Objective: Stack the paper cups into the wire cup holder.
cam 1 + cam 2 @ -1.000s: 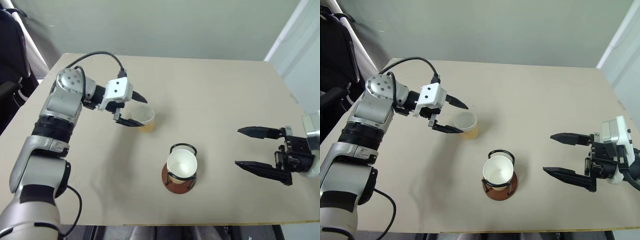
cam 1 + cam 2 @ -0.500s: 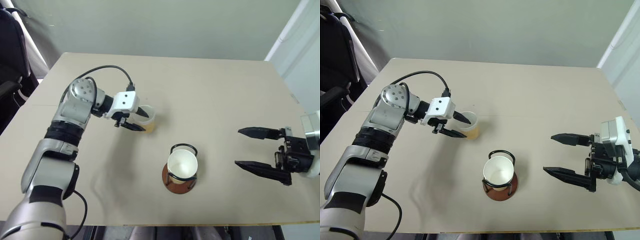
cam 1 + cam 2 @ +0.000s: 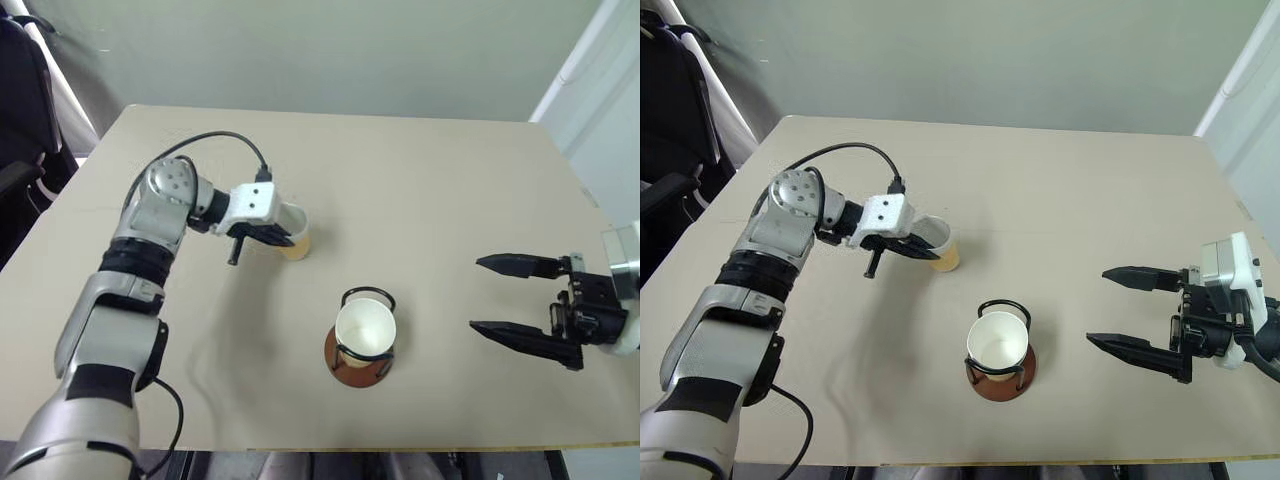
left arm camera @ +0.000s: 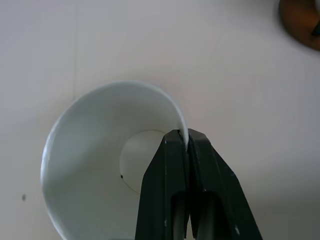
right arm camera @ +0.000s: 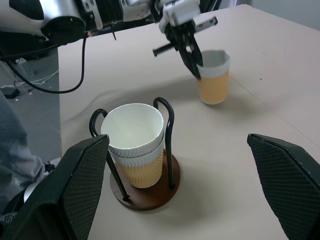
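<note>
My left gripper has a paper cup. It will let go of that cup inside the nested cups [image 3: 366, 326] between the black loops of the wire cup holder.
A paper cup [image 3: 298, 246] stands upright on the table at the left, white inside with a yellow-orange wall. My left gripper [image 3: 286, 240] is shut on its near rim, one finger inside and one outside; the left wrist view shows the black fingers [image 4: 170, 170] pinching the cup's rim [image 4: 183, 127]. The wire cup holder [image 3: 352, 370] stands at the front centre on its reddish-brown disc, with two nested paper cups [image 5: 134, 137] between its black loops. My right gripper [image 3: 476, 294] hovers open to the right of the holder, with nothing between its fingers.
The beige table [image 3: 430, 180] stretches behind and between the arms. A black chair [image 3: 18, 110] stands off the table's left side. The front edge [image 3: 400, 446] runs close below the holder.
My left gripper has closed from wide open onto the cup's rim, dipping slightly toward the cup. The right gripper and the holder have stayed put.
</note>
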